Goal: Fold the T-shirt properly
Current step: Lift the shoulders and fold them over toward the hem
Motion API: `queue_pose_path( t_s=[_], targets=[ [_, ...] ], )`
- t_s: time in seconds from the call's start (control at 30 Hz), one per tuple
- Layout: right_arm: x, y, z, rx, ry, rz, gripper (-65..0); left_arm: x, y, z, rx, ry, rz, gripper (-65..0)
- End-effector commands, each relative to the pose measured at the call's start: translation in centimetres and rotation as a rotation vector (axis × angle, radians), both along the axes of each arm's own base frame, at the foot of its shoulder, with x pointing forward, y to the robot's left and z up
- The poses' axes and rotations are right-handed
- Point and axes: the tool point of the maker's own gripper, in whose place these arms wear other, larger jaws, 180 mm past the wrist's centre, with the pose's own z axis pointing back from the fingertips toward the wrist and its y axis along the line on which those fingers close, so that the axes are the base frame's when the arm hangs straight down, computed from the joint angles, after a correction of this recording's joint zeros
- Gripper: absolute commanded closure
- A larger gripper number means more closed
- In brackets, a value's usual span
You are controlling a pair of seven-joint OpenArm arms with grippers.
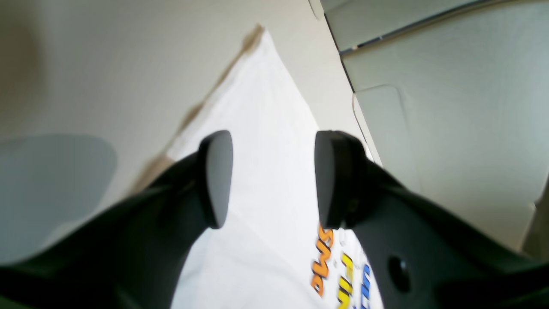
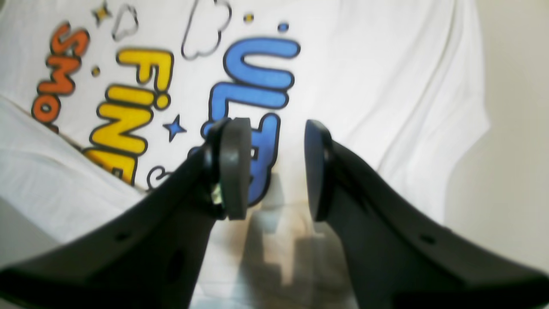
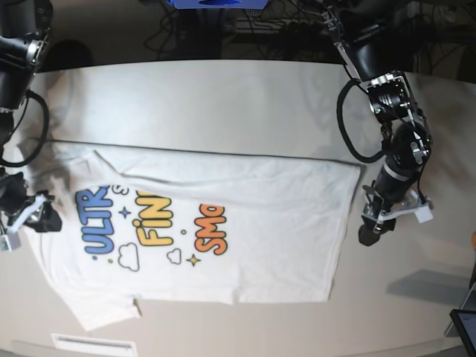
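The T-shirt's unfolded edge lies far from my arms, so my left gripper and right gripper should press their closed fingertips onto the folded edge's corners (image 3: pixel 348 175) and drag the T-shirt closer first.
The white T-shirt (image 3: pixel 253 216) lies print side up on the table, its upper long edge folded over toward the middle. The blue, yellow and orange lettering sits on its left half. My left gripper (image 3: pixel 368 232) hovers at the shirt's right hem, open; in the left wrist view its jaws (image 1: pixel 274 171) stand apart over plain white cloth (image 1: pixel 266 107), holding nothing. My right gripper (image 3: pixel 44 217) is at the shirt's left edge beside the blue letters. In the right wrist view it (image 2: pixel 276 163) is open just above the blue print (image 2: pixel 257 77), nothing between its pads.
The pale table (image 3: pixel 223 97) reaches back behind the shirt, with dark cables (image 3: pixel 223 30) beyond its far edge. A screen corner (image 3: pixel 465 327) shows at the bottom right, and a white vent strip (image 3: pixel 93 343) lies by the front edge.
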Motion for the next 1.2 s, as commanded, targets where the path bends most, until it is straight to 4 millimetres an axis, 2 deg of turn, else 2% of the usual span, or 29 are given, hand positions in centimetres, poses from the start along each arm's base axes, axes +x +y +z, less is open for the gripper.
queue_pose_path(
  t_s=[0.0, 0.1, 0.17, 0.27, 0.3, 0.33, 0.37, 0.4, 0.43, 0.47, 0.6, 0.77, 1.0, 1.17],
  targets=[
    [1.0, -1.9, 3.0, -0.041, -0.086, -0.015, -20.7, 0.7, 0.8, 2.1, 0.022, -0.059, 0.006, -31.1],
    [0.4, -3.4, 2.8, -0.138, -0.091, -0.023, -20.7, 0.5, 1.5, 3.3, 0.075, -0.072, -0.011, -31.1],
    [-0.2, -4.1, 2.9, -0.262, -0.089, -0.008, -20.7, -0.7, 1.7, 3.6, 0.115, -0.073, -0.018, -30.9],
    [-2.1, -3.9, 1.5, -0.438, -0.053, 0.027, -20.7, -2.4, 0.1, 4.9, 0.305, -0.07, -0.075, -30.2],
    [-2.7, -3.5, 1.0, -0.472, -0.044, 0.035, -20.7, -2.9, -0.5, 5.0, 0.398, -0.052, -0.095, -27.9],
    [-3.2, -2.9, 0.7, -0.513, -0.049, 0.048, -19.9, -3.5, -0.9, 4.7, 0.505, -0.023, -0.113, -22.2],
    [-3.8, -2.1, 0.2, -0.545, -0.054, 0.06, -17.3, -4.0, -1.3, 4.1, 0.602, 0.014, -0.129, -13.4],
    [-4.3, -1.5, -0.1, -0.572, -0.061, 0.061, -12.0, -4.5, -1.4, 3.2, 0.68, 0.052, -0.133, -3.7],
    [-4.8, -1.1, -0.3, -0.588, -0.071, 0.048, -5.1, -4.8, -1.3, 2.7, 0.746, 0.07, -0.12, 0.0],
    [-5.0, -0.7, -0.3, -0.605, -0.08, 0.031, 0.0, -5.2, -0.9, 2.4, 0.801, 0.077, -0.098, 0.0],
    [-5.7, 0.2, -1.5, -0.665, -0.051, 0.002, -0.7, -5.8, -0.4, 2.6, 0.916, 0.046, -0.04, 0.0],
    [-6.0, 0.8, -3.0, -0.639, -0.015, 0.006, -0.6, -5.1, 0.0, 0.7, 0.896, 0.096, -0.056, 0.0],
    [-6.0, 0.5, -3.0, -0.645, -0.013, 0.005, -0.4, -4.5, -2.2, 0.4, 0.93, 0.039, -0.203, 0.0],
    [-6.8, -2.2, -1.2, -0.677, -0.017, -0.083, -0.4, -3.8, -4.4, 0.1, 0.979, 0.016, -0.312, 0.0]
  ],
)
